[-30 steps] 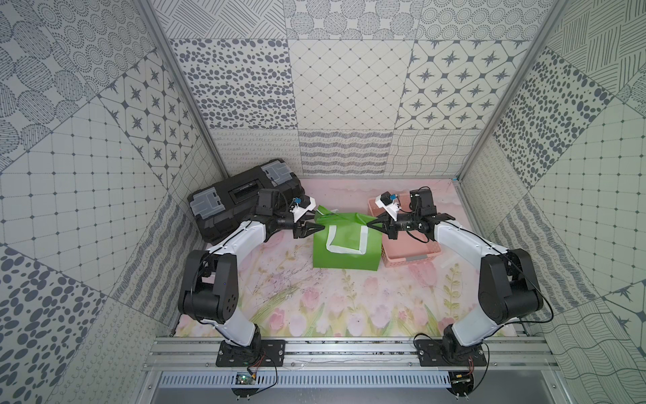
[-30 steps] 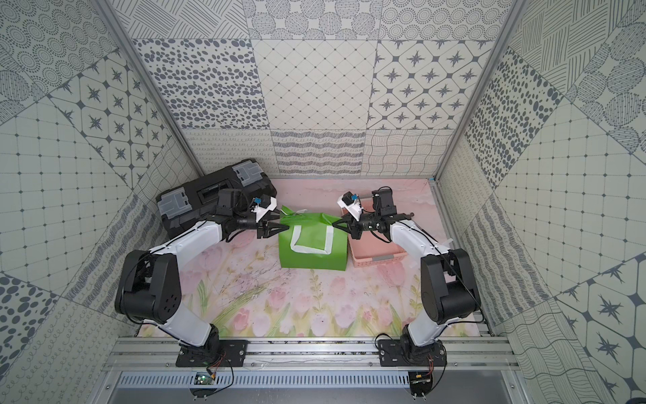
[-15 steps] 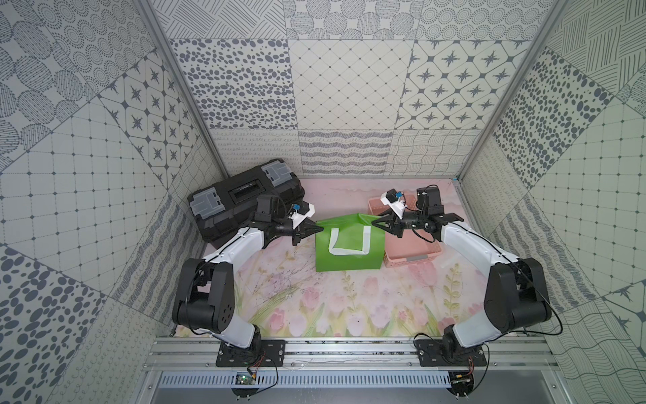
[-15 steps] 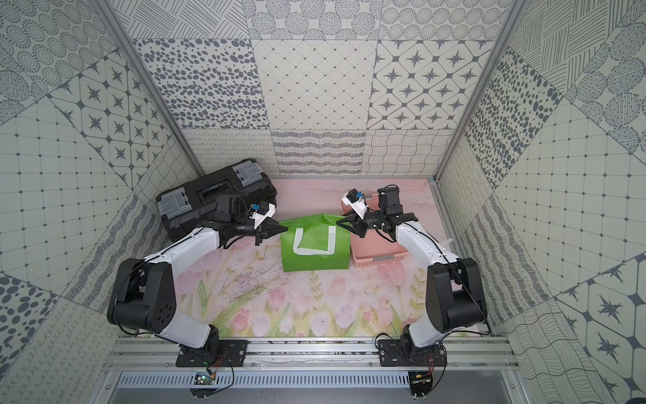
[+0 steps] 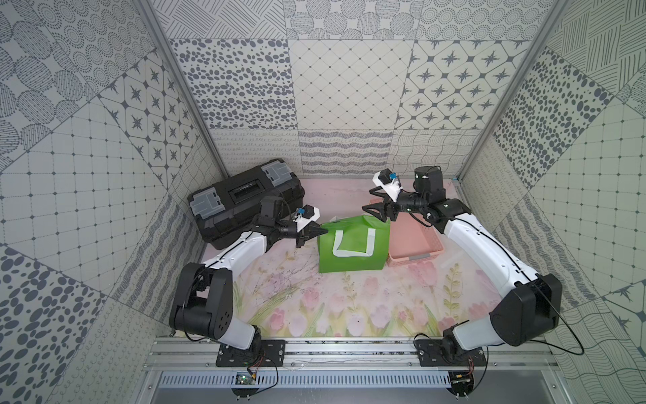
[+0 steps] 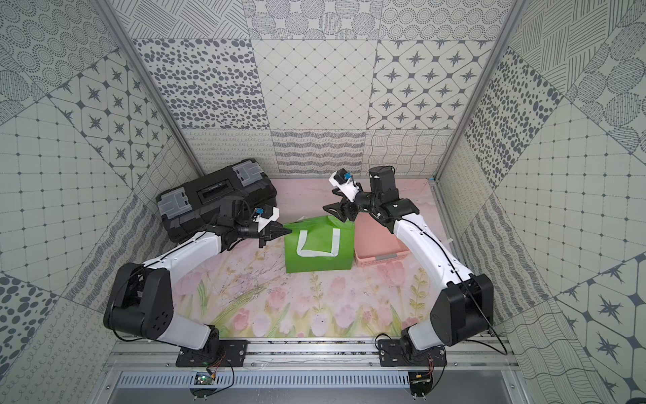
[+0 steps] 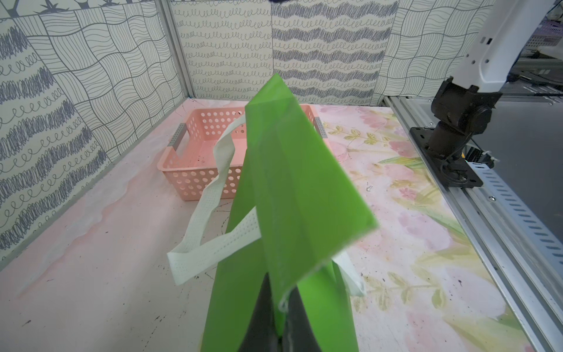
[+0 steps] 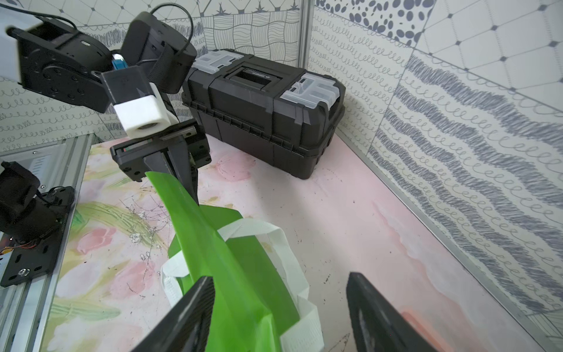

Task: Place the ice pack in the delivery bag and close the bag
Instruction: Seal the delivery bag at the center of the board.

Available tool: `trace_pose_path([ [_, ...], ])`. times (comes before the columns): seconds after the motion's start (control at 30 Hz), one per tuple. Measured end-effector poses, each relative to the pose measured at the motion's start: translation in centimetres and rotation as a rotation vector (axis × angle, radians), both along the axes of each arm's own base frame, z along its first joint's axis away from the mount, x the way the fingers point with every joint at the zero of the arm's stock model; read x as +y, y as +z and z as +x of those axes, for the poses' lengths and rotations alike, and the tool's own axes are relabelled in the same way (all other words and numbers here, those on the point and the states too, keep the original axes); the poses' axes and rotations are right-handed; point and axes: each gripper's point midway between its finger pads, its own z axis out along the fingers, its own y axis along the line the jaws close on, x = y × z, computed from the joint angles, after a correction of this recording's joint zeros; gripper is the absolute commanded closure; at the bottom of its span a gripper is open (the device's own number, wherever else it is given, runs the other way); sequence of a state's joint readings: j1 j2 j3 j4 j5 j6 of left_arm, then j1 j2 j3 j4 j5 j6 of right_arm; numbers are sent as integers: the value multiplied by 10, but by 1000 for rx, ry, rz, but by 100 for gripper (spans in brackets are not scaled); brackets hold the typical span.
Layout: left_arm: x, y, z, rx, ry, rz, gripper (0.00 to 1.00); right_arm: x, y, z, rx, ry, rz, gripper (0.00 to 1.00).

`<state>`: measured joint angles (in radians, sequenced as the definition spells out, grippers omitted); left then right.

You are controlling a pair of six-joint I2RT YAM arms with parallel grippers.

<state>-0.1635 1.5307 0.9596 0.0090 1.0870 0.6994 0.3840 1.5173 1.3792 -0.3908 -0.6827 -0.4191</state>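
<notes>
Next, I pinch the delivery bag's top edge upright with my right gripper, as it flops over below that gripper, while my left gripper takes the delivery bag's corner [image 5: 329, 226] from above.
The green delivery bag [image 5: 353, 250] [image 6: 316, 257] stands upright mid-table, white strap handles [image 7: 210, 195] hanging at its sides. My left gripper [image 5: 322, 231] [image 6: 287, 231] [image 7: 281, 304] is shut on the bag's upper left edge, seen pinching it in the right wrist view too [image 8: 170, 179]. My right gripper [image 5: 367, 199] [image 6: 330, 200] [image 8: 280, 277] hangs open just above the bag's [image 8: 231, 259] upper right corner, one finger [image 8: 195, 307] beside the fabric, holding nothing. The ice pack is out of view.
A black toolbox [image 5: 244, 199] [image 8: 262, 106] sits at the back left behind the left arm. The pink perforated basket [image 5: 412, 238] [image 7: 201, 143] stands right beside the bag, under the right arm. The floral mat [image 5: 332, 300] stretches in front.
The left gripper has closed on the bag's left edge. The right gripper has let go of the bag's right corner, opened and risen slightly. The bag has shifted a little to the right.
</notes>
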Motion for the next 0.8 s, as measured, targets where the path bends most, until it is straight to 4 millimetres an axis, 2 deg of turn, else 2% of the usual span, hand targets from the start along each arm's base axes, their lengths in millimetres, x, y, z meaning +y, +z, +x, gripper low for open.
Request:
trace_pose_path([
  [0.1, 0, 0, 1, -6, 1, 0, 100, 21, -21, 5, 43, 22, -37, 27],
  [0.23, 0, -1, 3, -1, 4, -3, 100, 35, -44, -1, 98, 58, -67, 27],
  [0.47, -1, -1, 4, 3, 7, -3, 100, 35, -58, -6, 121, 73, -82, 36],
  [0.63, -1, 0, 7, 8, 15, 3, 100, 33, -67, -5, 125, 67, -103, 37],
  [0.73, -1, 1, 8, 12, 19, 6, 100, 31, -80, -4, 131, 64, -128, 43],
  [0.8, -1, 0, 8, 17, 22, 10, 88, 31, -84, -1, 124, 60, -141, 45],
])
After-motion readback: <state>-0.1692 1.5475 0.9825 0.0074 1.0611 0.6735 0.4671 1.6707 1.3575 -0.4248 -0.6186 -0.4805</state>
